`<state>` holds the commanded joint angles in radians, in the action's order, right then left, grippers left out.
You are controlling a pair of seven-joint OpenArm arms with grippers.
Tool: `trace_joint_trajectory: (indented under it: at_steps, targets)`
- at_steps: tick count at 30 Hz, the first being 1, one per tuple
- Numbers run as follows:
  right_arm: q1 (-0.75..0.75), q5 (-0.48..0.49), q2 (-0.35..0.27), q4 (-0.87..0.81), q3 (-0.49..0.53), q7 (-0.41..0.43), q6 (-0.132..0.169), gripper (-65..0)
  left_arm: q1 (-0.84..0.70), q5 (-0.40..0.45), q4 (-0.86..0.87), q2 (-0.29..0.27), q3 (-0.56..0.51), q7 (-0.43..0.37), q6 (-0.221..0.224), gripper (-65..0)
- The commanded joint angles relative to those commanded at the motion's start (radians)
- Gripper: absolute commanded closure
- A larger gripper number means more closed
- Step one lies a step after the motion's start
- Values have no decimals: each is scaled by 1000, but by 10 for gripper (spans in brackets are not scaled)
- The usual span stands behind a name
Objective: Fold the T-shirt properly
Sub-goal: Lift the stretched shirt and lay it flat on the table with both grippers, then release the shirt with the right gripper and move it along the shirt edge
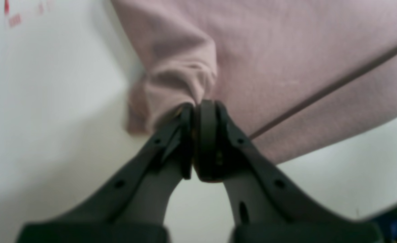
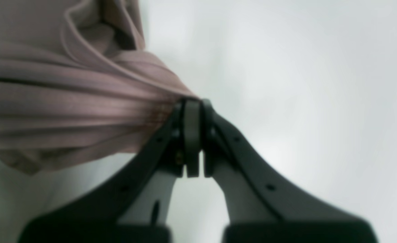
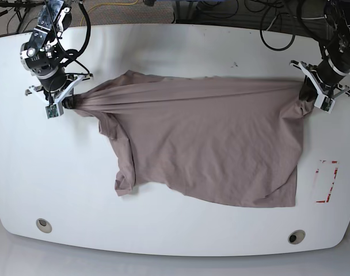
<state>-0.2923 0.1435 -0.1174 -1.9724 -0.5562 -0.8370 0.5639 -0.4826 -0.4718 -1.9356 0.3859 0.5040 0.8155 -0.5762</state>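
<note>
My left gripper needs to release the bunched corner of the T-shirt on the white table, a little closer to the cables (image 3: 305,69) at the table edge by my base.
The mauve-brown T-shirt (image 3: 204,144) lies spread across the middle of the white table, stretched taut along its far edge between both arms. At the shirt's right far corner my left gripper (image 3: 306,95) is shut on a bunch of cloth; in the left wrist view its fingers (image 1: 198,111) pinch a crumpled fold of the T-shirt (image 1: 286,60). My right gripper (image 3: 71,102) is shut on the left far corner, and the right wrist view shows the T-shirt (image 2: 66,108) pulled into tight pleats at the fingertips (image 2: 192,104). A sleeve (image 3: 124,181) hangs crumpled at the lower left.
The white table (image 3: 175,241) has rounded edges, with two round holes (image 3: 44,225) (image 3: 296,237) near its front. A red-marked label (image 3: 326,181) lies at the right. Cables (image 3: 273,23) run along the far edge.
</note>
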Motion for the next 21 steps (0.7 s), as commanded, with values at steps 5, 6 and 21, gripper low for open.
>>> trace_joint_trajectory:
  at_steps: [5, 6, 21]
  targets:
    - [-31, 2, 18, 0, 0, 0, 0, -2, -44, 0, 0, 0, 12, 0, 0, 0]
    - [-35, 2, 23, 0, 0, 0, 0, -2, -48, 0, 0, 0, 12, 0, 0, 0]
    - [-43, -2, 54, 3, 0, -2, -9, -35, -81, 52, 2, -5, 17, 2, -2, 0]
